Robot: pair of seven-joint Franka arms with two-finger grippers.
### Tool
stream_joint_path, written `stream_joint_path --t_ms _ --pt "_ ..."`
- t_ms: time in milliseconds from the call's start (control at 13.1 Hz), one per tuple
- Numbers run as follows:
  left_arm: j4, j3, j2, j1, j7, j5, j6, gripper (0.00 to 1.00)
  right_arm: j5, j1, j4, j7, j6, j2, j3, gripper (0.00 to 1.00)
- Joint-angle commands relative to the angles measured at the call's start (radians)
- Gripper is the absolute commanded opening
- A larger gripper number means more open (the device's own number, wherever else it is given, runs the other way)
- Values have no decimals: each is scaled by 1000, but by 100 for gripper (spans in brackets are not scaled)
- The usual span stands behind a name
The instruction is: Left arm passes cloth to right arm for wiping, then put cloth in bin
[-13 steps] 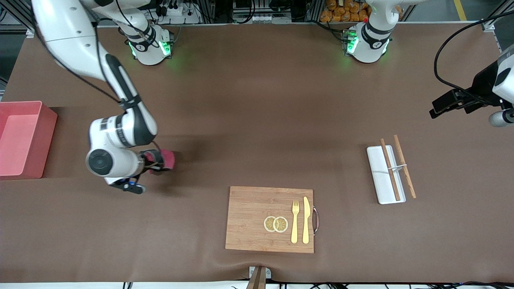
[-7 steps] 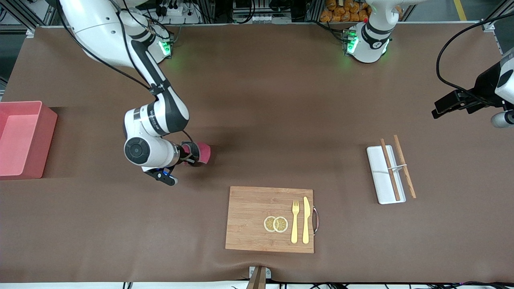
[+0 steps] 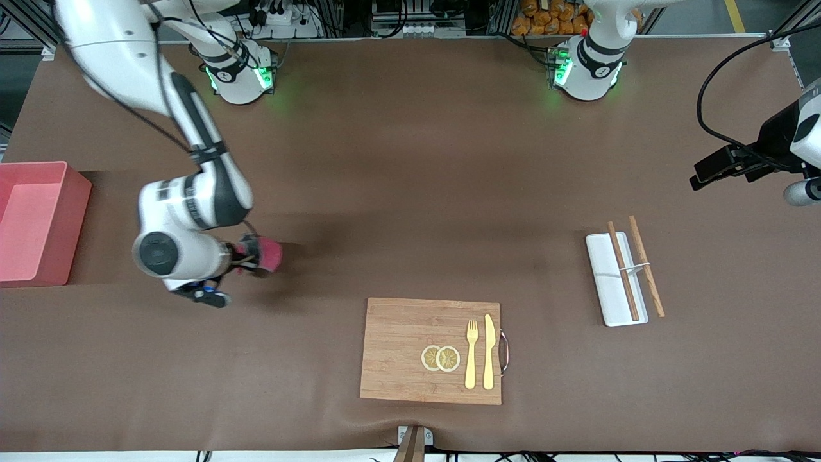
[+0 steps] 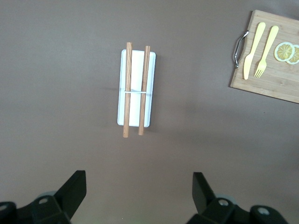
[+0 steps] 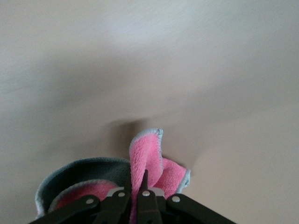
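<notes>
Next, my right gripper will drop the pink cloth into the pink bin (image 3: 27,237) from above, behind the side of the bin that faces the cutting board.
The pink cloth (image 3: 270,255) with a grey border is bunched against the brown tabletop, between the pink bin (image 3: 77,224) and the cutting board. My right gripper (image 3: 254,256) is shut on it. In the right wrist view the black fingers (image 5: 142,186) pinch an upright fold of the cloth (image 5: 149,156). The bin stands at the right arm's end of the table. It looks empty. My left gripper (image 3: 709,172) waits open in the air over the left arm's end of the table. In the left wrist view nothing lies between the left gripper's (image 4: 138,189) fingers.
A wooden cutting board (image 3: 397,350) with two lemon slices (image 3: 440,358), a yellow fork (image 3: 471,353) and knife (image 3: 489,351) lies near the front edge. A white tray (image 3: 606,282) with chopsticks (image 3: 635,266) lies toward the left arm's end, the tray (image 4: 135,88) below the left wrist camera.
The right gripper swept the cloth toward the middle of the table, then back toward the bin's end. The left arm has barely moved.
</notes>
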Motion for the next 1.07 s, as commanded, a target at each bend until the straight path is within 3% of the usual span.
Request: stream_joint_path --t_ms 0,383,689,995 --pt "-7 1 -4 3 1 21 2 100 -74 -116 -3 -181 -68 -64 18 0" --pt "-13 1 -1 0 -5 19 0 100 -118 -392 60 -696 -159 -109 16 0" --pt "-14 0 5 -2 -5 14 0 100 -239 -567 250 -1011 -257 -90 18 0" --pt "-13 -2 6 -3 -5 13 -1 100 -260 -707 312 -1217 -186 -24 18 0"
